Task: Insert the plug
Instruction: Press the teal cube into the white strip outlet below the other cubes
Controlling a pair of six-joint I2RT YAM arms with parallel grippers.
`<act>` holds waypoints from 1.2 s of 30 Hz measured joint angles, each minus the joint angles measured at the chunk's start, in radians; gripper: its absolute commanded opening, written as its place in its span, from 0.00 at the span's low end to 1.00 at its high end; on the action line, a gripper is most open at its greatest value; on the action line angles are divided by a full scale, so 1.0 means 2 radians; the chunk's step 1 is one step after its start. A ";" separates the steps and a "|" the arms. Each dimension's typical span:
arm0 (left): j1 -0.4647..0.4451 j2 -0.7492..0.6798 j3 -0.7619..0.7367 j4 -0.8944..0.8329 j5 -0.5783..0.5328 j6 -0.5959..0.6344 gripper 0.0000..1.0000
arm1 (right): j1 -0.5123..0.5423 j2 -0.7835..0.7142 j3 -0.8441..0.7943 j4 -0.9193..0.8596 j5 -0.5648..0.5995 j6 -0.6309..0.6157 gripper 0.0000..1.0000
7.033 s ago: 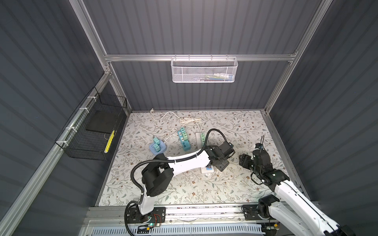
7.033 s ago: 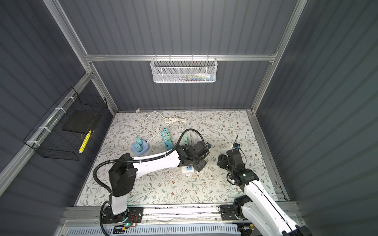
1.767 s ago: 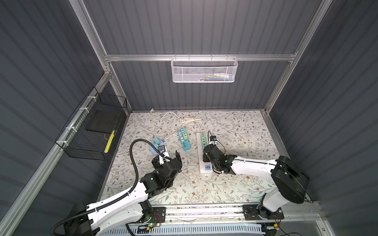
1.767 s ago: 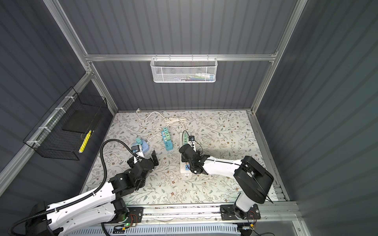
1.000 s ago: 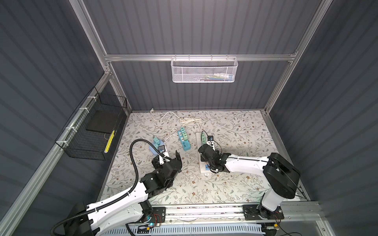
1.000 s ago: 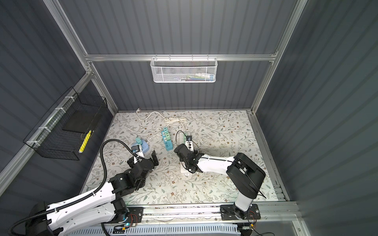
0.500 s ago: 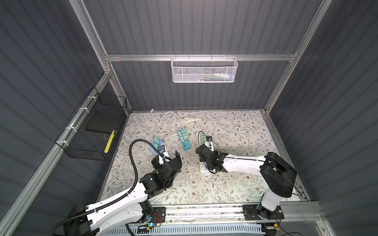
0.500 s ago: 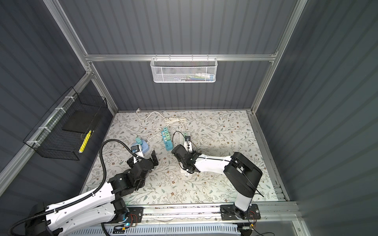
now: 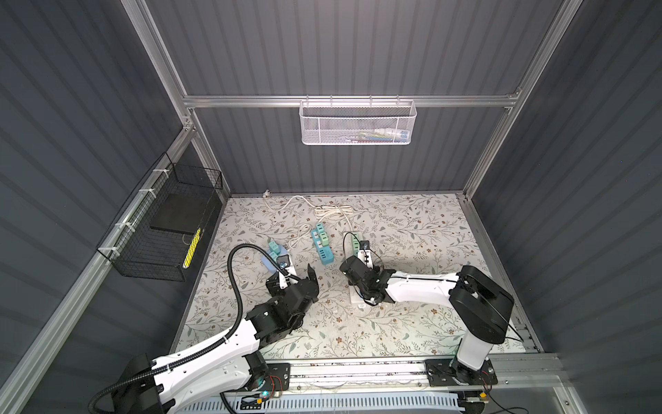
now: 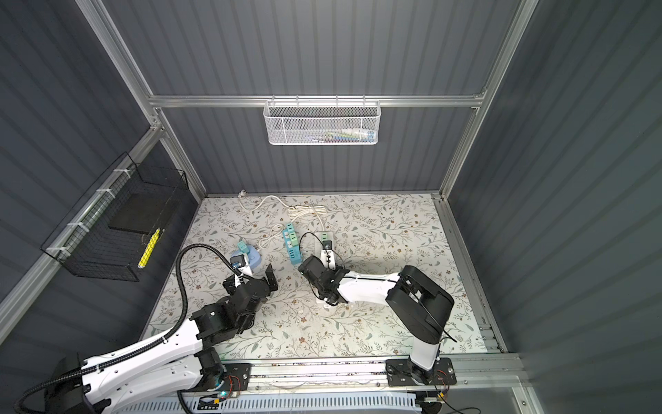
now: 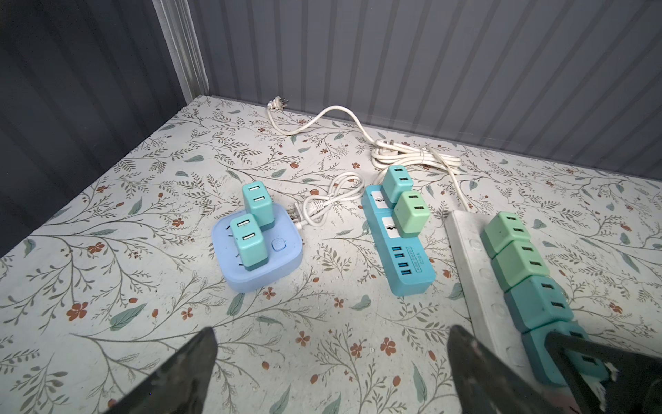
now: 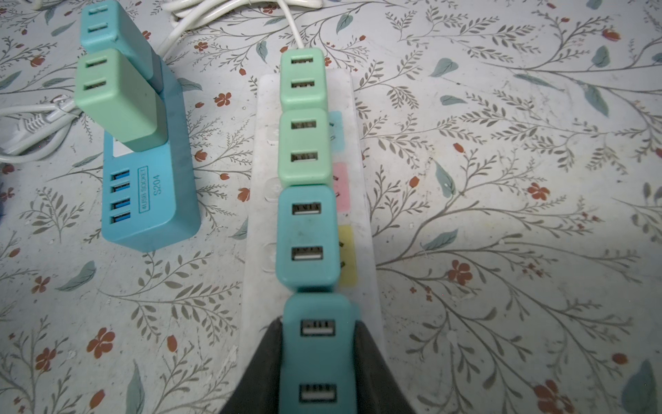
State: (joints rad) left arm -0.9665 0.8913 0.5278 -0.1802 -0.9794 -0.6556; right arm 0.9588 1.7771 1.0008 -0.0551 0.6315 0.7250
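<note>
The robot's left gripper will next close beside the light-blue socket block, at the socket block's outer side (image 9: 264, 262) (image 11: 216, 243), which faces away from the blue USB strip.
A teal USB charger plug (image 12: 317, 351) stands on the near end of the white power strip (image 12: 263, 200), last in a row behind one teal and two green chargers. My right gripper (image 12: 318, 331) is shut on the plug, one black finger on each side. The plug's base and prongs are hidden. In both top views the right gripper (image 9: 353, 270) (image 10: 311, 269) hangs over the power strip (image 9: 356, 299) (image 10: 326, 304). My left gripper (image 11: 331, 344) (image 9: 293, 277) is open over the bare mat left of the strip, with nothing between its fingers.
A blue USB strip (image 12: 150, 211) with two chargers lies left of the white one. A light-blue square socket block (image 11: 258, 258) holding two chargers sits further left. White cords (image 11: 412, 154) coil at the back. Wire baskets (image 9: 356, 123) (image 9: 161, 229) hang on the walls.
Over the last second my right gripper has crept a little to the left over the strip with the plug. The left arm has stayed still.
</note>
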 measured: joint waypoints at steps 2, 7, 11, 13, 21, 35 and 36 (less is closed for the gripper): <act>0.000 0.000 0.000 0.000 0.000 0.000 1.00 | -0.001 0.000 0.000 -0.001 0.000 -0.002 0.20; 0.000 0.001 0.000 -0.001 0.000 0.000 1.00 | -0.017 -0.009 -0.013 0.011 -0.004 -0.025 0.22; 0.000 0.006 0.001 -0.002 0.000 0.000 1.00 | -0.039 -0.020 -0.033 0.031 -0.006 -0.050 0.23; 0.001 0.013 0.003 -0.003 0.000 0.000 1.00 | -0.043 -0.023 -0.038 0.038 -0.010 -0.060 0.25; 0.001 0.040 0.027 -0.004 0.002 0.009 1.00 | -0.053 -0.030 -0.040 0.033 -0.054 -0.089 0.40; 0.001 0.022 0.054 0.001 0.002 0.048 1.00 | -0.095 -0.112 -0.037 -0.030 -0.145 -0.103 0.58; 0.001 0.022 0.054 0.002 0.002 0.049 1.00 | -0.098 -0.112 -0.034 -0.032 -0.147 -0.105 0.59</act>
State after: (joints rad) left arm -0.9649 0.9352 0.6350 -0.1772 -0.9764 -0.5571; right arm 0.7620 1.5528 0.9333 -0.1192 0.3382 0.5152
